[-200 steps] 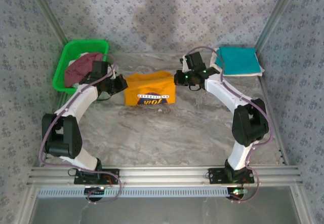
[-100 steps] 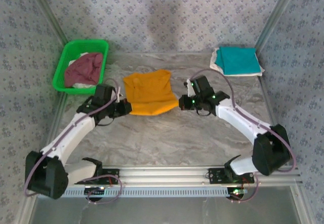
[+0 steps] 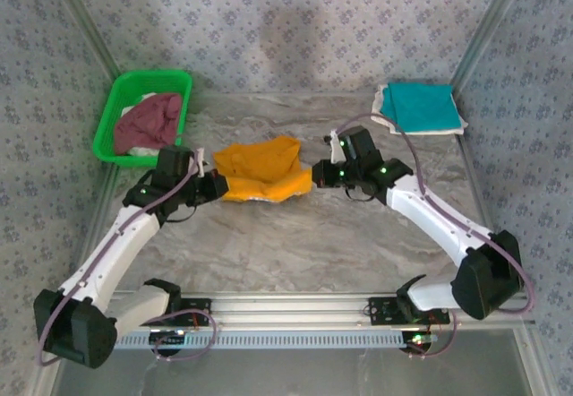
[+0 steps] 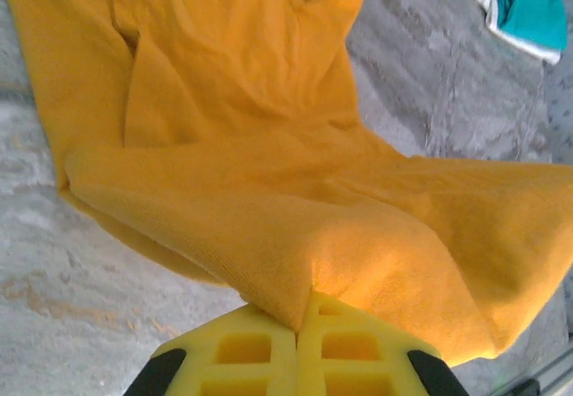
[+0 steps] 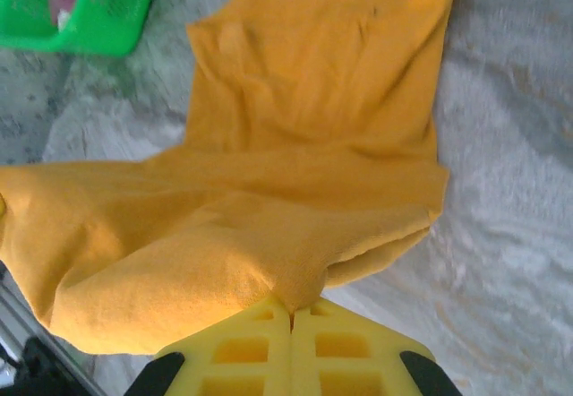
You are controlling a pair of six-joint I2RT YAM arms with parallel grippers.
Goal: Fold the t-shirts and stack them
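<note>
The robot's left gripper should put the lifted orange-yellow t-shirt corner down at the t-shirt's far corner (image 3: 211, 141) nearest the green basket.
The orange-yellow t-shirt (image 3: 262, 169) lies partly folded in the middle of the table, its near edge lifted between both grippers. My left gripper (image 3: 218, 186) is shut on the shirt's left corner (image 4: 295, 297). On the opposite side my right gripper (image 3: 316, 177) is shut on its right corner (image 5: 295, 288). Both pairs of yellow jaws meet with cloth pinched between them. The rest of the shirt (image 5: 313, 100) spreads flat away from the grippers. A folded teal t-shirt (image 3: 418, 107) lies on a white one (image 3: 383, 116) at the back right. A maroon t-shirt (image 3: 148, 120) sits in the basket.
A green plastic basket (image 3: 115, 109) stands at the back left, close to my left arm. The marbled table (image 3: 295, 244) is bounded by patterned walls and a metal rail (image 3: 295, 308) at the near edge.
Both grippers, holding the orange shirt, pulled it toward the near side, turning its lettering out of sight, then moved back a little; the shirt now bunches between them.
</note>
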